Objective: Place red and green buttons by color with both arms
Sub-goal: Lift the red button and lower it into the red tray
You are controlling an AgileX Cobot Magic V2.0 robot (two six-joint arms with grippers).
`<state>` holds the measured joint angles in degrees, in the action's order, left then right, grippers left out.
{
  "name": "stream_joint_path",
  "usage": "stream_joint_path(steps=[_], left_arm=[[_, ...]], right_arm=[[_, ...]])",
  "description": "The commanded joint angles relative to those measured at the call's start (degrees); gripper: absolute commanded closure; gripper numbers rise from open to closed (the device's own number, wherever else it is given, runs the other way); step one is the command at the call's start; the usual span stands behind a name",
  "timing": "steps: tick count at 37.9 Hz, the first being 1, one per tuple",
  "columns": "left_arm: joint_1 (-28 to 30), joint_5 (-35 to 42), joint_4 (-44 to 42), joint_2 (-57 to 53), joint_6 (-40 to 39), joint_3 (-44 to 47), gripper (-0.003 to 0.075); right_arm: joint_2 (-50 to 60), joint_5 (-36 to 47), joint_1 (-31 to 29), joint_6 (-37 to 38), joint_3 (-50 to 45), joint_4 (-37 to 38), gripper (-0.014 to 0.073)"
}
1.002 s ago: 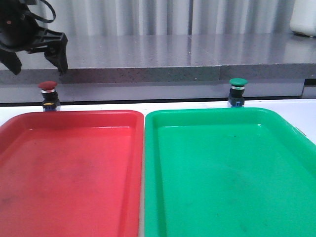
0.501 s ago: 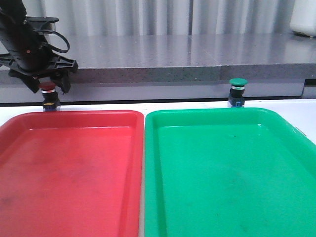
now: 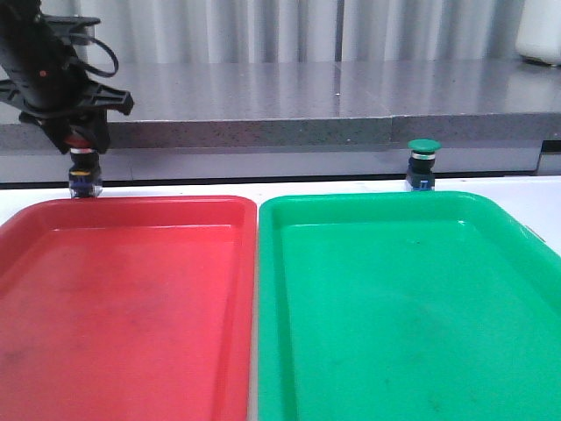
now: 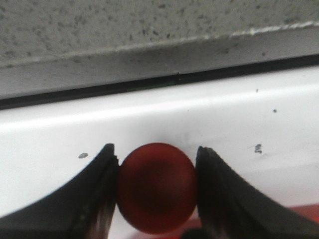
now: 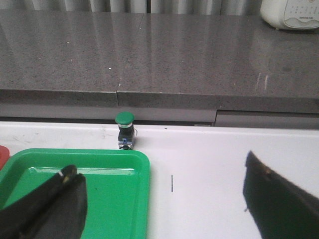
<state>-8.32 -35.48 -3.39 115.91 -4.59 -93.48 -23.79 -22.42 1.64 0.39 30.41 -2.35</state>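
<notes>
The red button will go from my left gripper onto the red tray's bottom point(image 3: 81, 313), and it will rest in the half farther from the green tray.
The red button point(image 3: 83, 168) is held just above the white table behind the red tray's far left corner. My left gripper point(image 3: 81, 145) has come down over it, and in the left wrist view its fingers point(image 4: 99, 184) press both sides of the dark red cap point(image 4: 156, 187). The green button point(image 3: 423, 164) stands upright and free behind the green tray; it also shows in the right wrist view point(image 5: 124, 130). My right gripper point(image 5: 164, 204) is open and empty, well short of the green button, over the green tray's right rim. It is out of the front view.
A red tray point(image 3: 131, 203) and a green tray point(image 3: 368, 198) lie side by side and fill the near table; the green tray point(image 5: 99, 155) also shows in the right wrist view. A grey stone ledge point(image 3: 307, 132) runs close behind both buttons. A white object point(image 3: 539, 31) stands on it at far right.
My left gripper came down from above the red button and its fingers closed on the cap. The green button has not moved.
</notes>
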Motion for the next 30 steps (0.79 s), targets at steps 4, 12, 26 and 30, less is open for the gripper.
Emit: stream_joint_path(steps=[4,12,26,30], left_arm=[[-1.4,4.2,1.5,-13.1,-0.3,3.4,0.068],[-7.8,12.9,4.0,-30.4,-0.3,26.1,0.068],[-16.2,20.7,6.1,-36.9,-1.0,47.9,0.0676],[-16.2,27.2,6.4,-36.0,-1.0,51.6,0.0676]], right_arm=[[-0.8,4.5,-0.3,0.0,2.0,-0.1,-0.0057],[-0.8,4.5,-0.3,0.0,2.0,-0.1,-0.0057],[-0.8,4.5,-0.3,0.0,2.0,-0.1,-0.0057],[-0.8,4.5,-0.3,0.0,2.0,-0.1,-0.0057]])
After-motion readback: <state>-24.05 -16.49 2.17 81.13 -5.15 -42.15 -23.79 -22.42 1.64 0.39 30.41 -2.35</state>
